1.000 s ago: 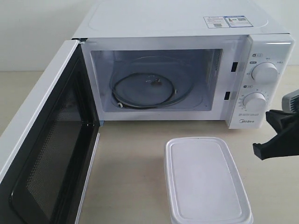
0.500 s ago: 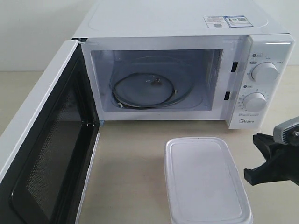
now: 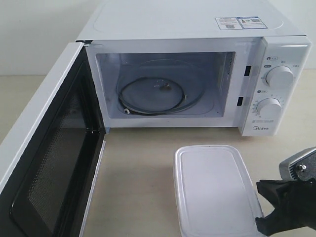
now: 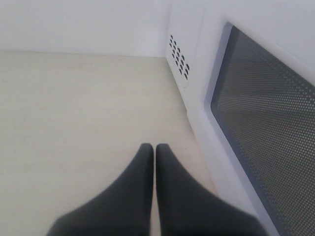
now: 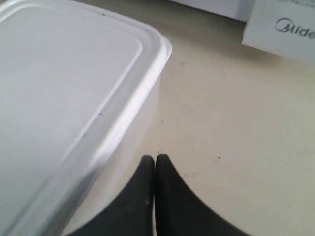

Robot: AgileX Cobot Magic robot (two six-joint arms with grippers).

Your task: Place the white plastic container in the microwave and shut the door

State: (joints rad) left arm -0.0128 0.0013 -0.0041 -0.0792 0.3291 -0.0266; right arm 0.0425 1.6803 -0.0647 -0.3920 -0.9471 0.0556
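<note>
My right gripper should grab the white plastic container next at the middle of its long edge (image 3: 253, 191) (image 5: 114, 132), on the side away from the open door.
The white plastic container (image 3: 216, 190) lies lidded on the table in front of the microwave (image 3: 197, 29). The door (image 3: 47, 158) stands swung wide to the left, its black mesh inner face showing. A glass turntable (image 3: 153, 96) sits in the cavity with nothing on it. My right gripper (image 3: 260, 207) is low at the container's right side, shut and holding nothing. In the right wrist view its tips (image 5: 155, 157) are beside the container's wall (image 5: 64, 98). My left gripper (image 4: 154, 146) is shut over bare table, next to the door's outer window (image 4: 266, 123). It is out of the exterior view.
The control panel with two round knobs (image 3: 279, 76) and the Midea logo (image 5: 290, 27) is right of the cavity. Vent holes (image 4: 178, 61) mark the microwave's side. Light table (image 3: 138, 173) lies between the door and the container.
My right gripper has come down and leftward from beside the lower knob to the container's right side. The container, microwave and door have not moved.
</note>
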